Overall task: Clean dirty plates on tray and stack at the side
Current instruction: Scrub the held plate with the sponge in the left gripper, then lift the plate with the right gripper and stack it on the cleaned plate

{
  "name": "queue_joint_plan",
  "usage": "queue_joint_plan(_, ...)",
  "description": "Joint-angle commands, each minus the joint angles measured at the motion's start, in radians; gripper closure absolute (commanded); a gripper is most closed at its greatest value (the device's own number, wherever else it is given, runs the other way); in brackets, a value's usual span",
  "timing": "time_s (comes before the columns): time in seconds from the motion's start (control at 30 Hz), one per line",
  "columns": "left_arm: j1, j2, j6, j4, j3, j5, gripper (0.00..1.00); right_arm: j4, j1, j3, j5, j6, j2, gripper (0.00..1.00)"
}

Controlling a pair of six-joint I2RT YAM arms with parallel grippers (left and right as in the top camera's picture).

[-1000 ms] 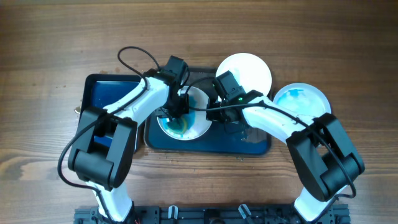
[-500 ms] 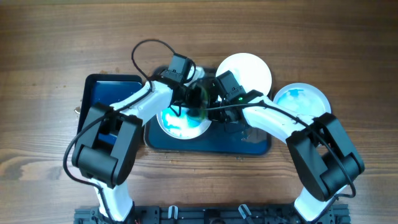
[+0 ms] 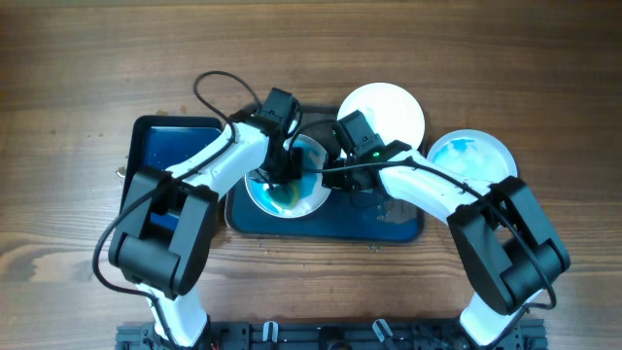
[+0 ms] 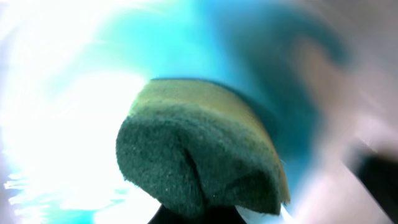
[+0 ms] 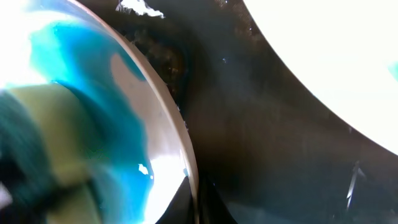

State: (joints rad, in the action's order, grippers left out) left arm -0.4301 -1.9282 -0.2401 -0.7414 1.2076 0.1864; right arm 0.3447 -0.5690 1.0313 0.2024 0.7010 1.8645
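My right gripper needs to set the white plate, now in the large dark tray, down and let go of it on top of the blue-smeared plate on the table [image 3: 468, 172].
A white plate [image 3: 292, 192] smeared with blue-teal lies in the left part of the large dark tray [image 3: 389, 226]. My left gripper [image 3: 282, 171] is shut on a green and yellow sponge [image 4: 199, 155] and presses it on that plate [image 4: 56, 124]. My right gripper [image 3: 332, 167] is shut on the plate's right rim [image 5: 177, 134], one finger on each side of it [image 5: 198, 202]. A white plate [image 3: 382, 112] with a blue smear lies at the tray's back edge and shows in the right wrist view [image 5: 336, 56]. A third plate [image 3: 472, 157] with blue smears lies on the table to the right.
A narrower dark blue tray [image 3: 165, 144] stands to the left of the large one, partly under my left arm. Wet specks lie on the large tray's floor [image 5: 261, 124]. Both arms reach over the tray's middle.
My left gripper swept the sponge to the right and back over the plate, then returned to the left middle of it. The right gripper and the plates have not moved.
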Motion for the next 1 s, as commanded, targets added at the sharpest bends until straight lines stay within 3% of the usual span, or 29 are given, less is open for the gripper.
queue_joint_plan(0.0,-0.023,-0.050,0.207,0.027,-0.042,0.400,0.96,0.008,-0.003,-0.010,0.029,-0.019,0.037,0.96)
queue_joint_plan(0.13,0.031,-0.050,0.189,0.105,-0.024,0.360,0.96,0.008,-0.003,-0.010,0.044,-0.020,0.037,0.96)
queue_joint_plan(0.17,0.049,-0.050,0.153,0.117,-0.014,0.312,0.96,0.009,-0.003,-0.009,0.047,-0.019,0.037,0.96)
queue_joint_plan(0.23,0.117,-0.050,0.014,0.123,0.042,0.079,0.96,0.011,-0.003,-0.009,0.055,-0.019,0.037,0.96)
queue_joint_plan(0.53,0.241,-0.029,-0.090,-0.203,0.413,-0.159,0.96,0.050,-0.003,-0.009,0.041,-0.021,0.002,0.96)
queue_joint_plan(0.73,0.243,-0.027,-0.090,-0.305,0.437,-0.158,0.96,0.182,-0.017,-0.008,-0.187,-0.053,-0.176,0.96)
queue_joint_plan(0.97,0.243,-0.027,-0.090,-0.337,0.437,-0.158,0.96,0.322,-0.188,-0.008,-0.706,-0.127,-0.406,0.96)
